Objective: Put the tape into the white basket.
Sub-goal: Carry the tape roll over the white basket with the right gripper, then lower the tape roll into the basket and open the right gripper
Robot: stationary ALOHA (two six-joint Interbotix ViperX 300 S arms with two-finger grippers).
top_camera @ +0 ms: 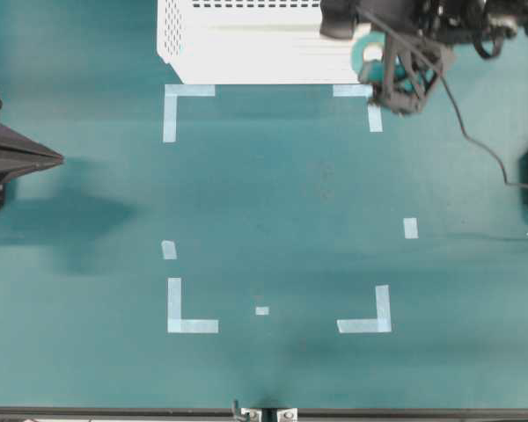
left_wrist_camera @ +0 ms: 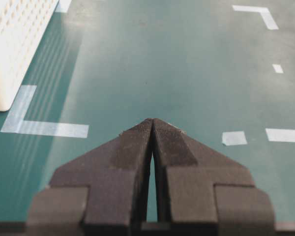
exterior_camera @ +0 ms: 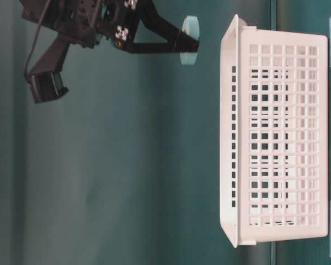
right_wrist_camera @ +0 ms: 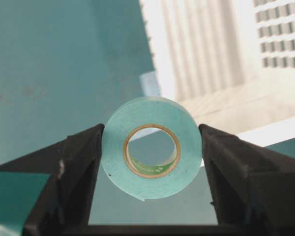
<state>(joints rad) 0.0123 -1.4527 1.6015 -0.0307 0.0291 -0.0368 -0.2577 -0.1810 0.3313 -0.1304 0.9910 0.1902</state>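
Note:
I will let the tape drop from my right gripper onto the white basket's bottom, close to the basket's side (top_camera: 317, 45) (right_wrist_camera: 186, 55) beside the corner marks.
The tape (right_wrist_camera: 152, 188), a mint ring with a tan core, hangs in the air clamped between the two black fingers of my right gripper (right_wrist_camera: 151, 129), which is shut on it. From overhead the tape (top_camera: 367, 54) and the right gripper (top_camera: 383, 69) are at the right end of the white basket (top_camera: 246, 53). From table level the tape (exterior_camera: 190, 40) sits higher than the basket's rim (exterior_camera: 231, 138). My left gripper (left_wrist_camera: 152, 120) is shut on nothing, low over the mat at the far left (top_camera: 57, 159), well away from the basket (left_wrist_camera: 14, 44).
Pale blue L-shaped corner marks (top_camera: 190, 316) and short strips (top_camera: 410, 228) lie flat on the green mat. A black cable (top_camera: 475, 141) trails from the right arm to the right edge. The basket's perforated wall (right_wrist_camera: 280, 34) is just beyond the tape.

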